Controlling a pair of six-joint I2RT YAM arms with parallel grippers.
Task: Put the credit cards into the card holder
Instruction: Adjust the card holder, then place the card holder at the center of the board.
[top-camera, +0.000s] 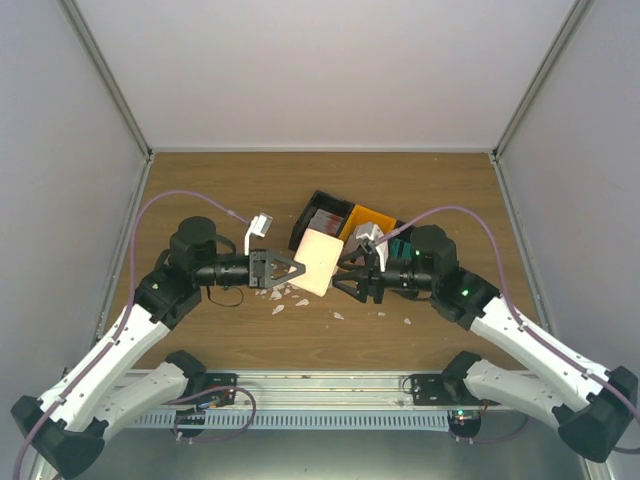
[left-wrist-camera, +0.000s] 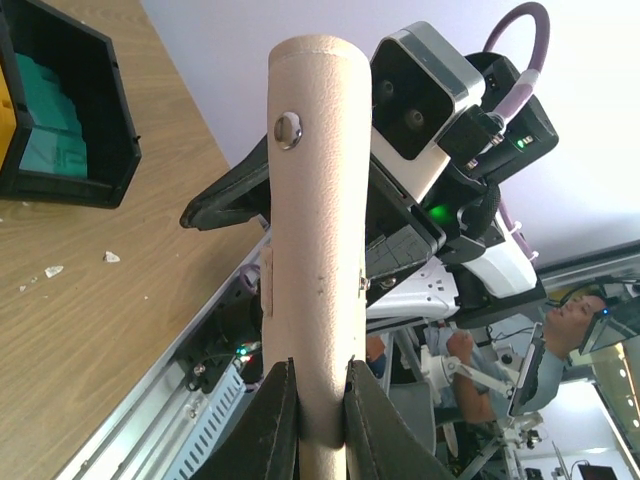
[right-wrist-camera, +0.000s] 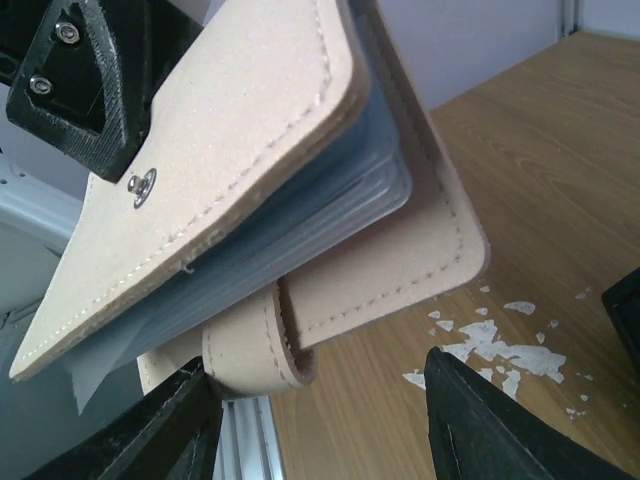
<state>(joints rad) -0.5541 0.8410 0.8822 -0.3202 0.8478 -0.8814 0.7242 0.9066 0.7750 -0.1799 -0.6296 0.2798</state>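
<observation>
The card holder, now held up between the two arms, will come to rest among the white worn patches on the wooden table (top-camera: 304, 307) as soon as I let go of it with my left gripper.
The beige-tan card holder (top-camera: 318, 260) is held up off the table between the two arms. My left gripper (top-camera: 290, 268) is shut on its left edge. In the left wrist view the jaws (left-wrist-camera: 318, 378) pinch the holder's folded spine (left-wrist-camera: 315, 200), with its snap stud near the top. My right gripper (top-camera: 343, 276) is open at the holder's right edge. In the right wrist view its fingers (right-wrist-camera: 320, 425) straddle the holder's strap loop (right-wrist-camera: 255, 345), below the slightly parted covers (right-wrist-camera: 230, 130) and clear sleeves. Teal credit cards (left-wrist-camera: 45, 115) lie in a tray bin, and a pinkish card (top-camera: 326, 222) lies in another.
The black-and-orange three-bin tray (top-camera: 362, 217) stands just behind the holder. White worn patches mark the wooden table below it and show in the right wrist view (right-wrist-camera: 480, 340). A small white part (top-camera: 259, 226) is fixed to the left arm.
</observation>
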